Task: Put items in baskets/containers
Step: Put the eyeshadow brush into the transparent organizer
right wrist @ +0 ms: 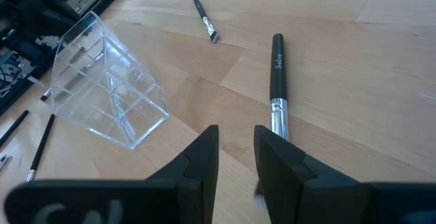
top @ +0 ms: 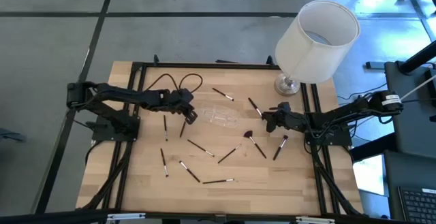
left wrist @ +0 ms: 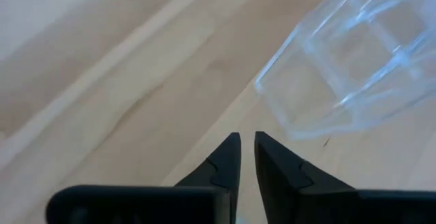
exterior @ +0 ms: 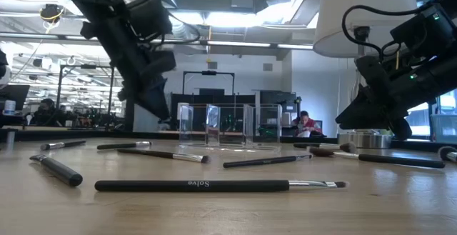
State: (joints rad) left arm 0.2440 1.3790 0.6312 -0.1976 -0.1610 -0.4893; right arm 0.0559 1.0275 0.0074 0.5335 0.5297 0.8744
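Note:
The fingers of my left gripper hover almost closed above the brush below them, so I should open them, lower them and grab that brush by its silver end (exterior: 144, 143).
The clear compartment tray (top: 216, 115) lies on the wooden table's middle; it also shows in the low view (exterior: 228, 124). Several dark makeup brushes lie flat around it, among them a fan-headed one (top: 255, 144) and one with a silver ferrule (right wrist: 277, 67). My left gripper (top: 191, 116) hovers just left of the tray (left wrist: 354, 54), with only a thin slit between its fingers (left wrist: 246, 139) and nothing in it. My right gripper (top: 268, 119) is right of the tray (right wrist: 109, 81), narrowly open and empty (right wrist: 237, 134). It stands over the head end of the silver-ferruled brush, which one finger hides.
A big white lampshade lamp (top: 317, 40) stands at the table's far right corner, its base (top: 289, 84) close behind my right arm. More brushes lie toward the near edge (top: 218, 181) (exterior: 214, 185). Black frame rails (top: 136, 142) run along both sides of the table.

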